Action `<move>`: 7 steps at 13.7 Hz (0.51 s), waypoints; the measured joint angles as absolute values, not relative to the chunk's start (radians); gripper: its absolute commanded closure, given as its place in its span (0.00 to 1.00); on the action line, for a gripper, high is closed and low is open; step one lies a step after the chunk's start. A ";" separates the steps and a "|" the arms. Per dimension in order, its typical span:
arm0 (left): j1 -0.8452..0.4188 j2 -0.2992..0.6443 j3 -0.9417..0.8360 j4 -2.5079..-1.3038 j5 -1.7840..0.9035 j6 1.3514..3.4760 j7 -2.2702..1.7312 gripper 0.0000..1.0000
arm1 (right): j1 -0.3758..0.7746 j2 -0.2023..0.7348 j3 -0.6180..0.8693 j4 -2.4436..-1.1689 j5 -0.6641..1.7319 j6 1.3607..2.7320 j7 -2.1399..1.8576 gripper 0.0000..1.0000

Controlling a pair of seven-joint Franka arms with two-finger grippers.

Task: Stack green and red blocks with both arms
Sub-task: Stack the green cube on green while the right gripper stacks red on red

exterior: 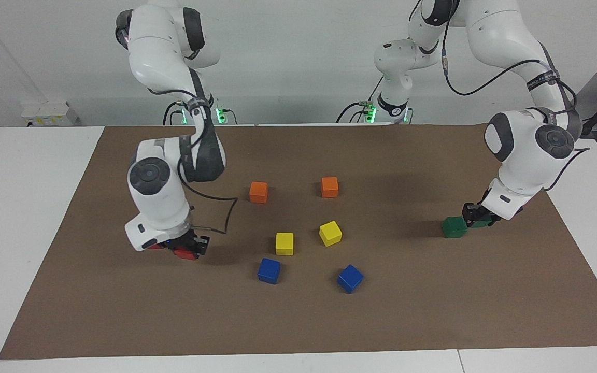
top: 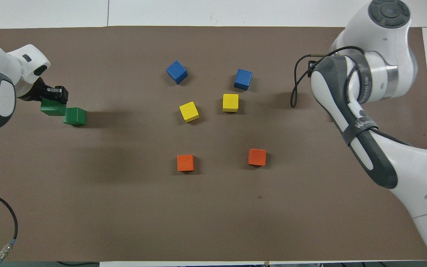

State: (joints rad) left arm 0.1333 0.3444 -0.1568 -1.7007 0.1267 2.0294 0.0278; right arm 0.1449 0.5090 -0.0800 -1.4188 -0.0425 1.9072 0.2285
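My right gripper is holding the red block. It will let go of it on top of the second red block (top: pixel 346 109).
My left gripper (exterior: pixel 478 215) is shut on a dark green block (exterior: pixel 481 223) and holds it low over the mat. It is just beside the second green block (exterior: pixel 454 227), toward the left arm's end of the table. Both also show in the overhead view: the held block (top: pixel 52 108) and the resting block (top: pixel 75 116). My right gripper (exterior: pixel 188 248) is shut on a red block (exterior: pixel 185 254), low over the mat. Only a sliver of the second red block (exterior: pixel 154 246) shows under the right hand. The overhead view hides both red blocks under the right arm.
Two orange blocks (exterior: pixel 258 192) (exterior: pixel 329 187), two yellow blocks (exterior: pixel 284 243) (exterior: pixel 330 233) and two blue blocks (exterior: pixel 269 270) (exterior: pixel 350 278) sit in the middle of the brown mat (exterior: pixel 298 321). White table borders the mat.
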 measured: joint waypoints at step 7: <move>0.128 0.345 -0.159 -1.756 0.094 2.092 0.074 1.00 | 0.023 0.384 -0.078 -1.748 -0.042 2.133 0.068 1.00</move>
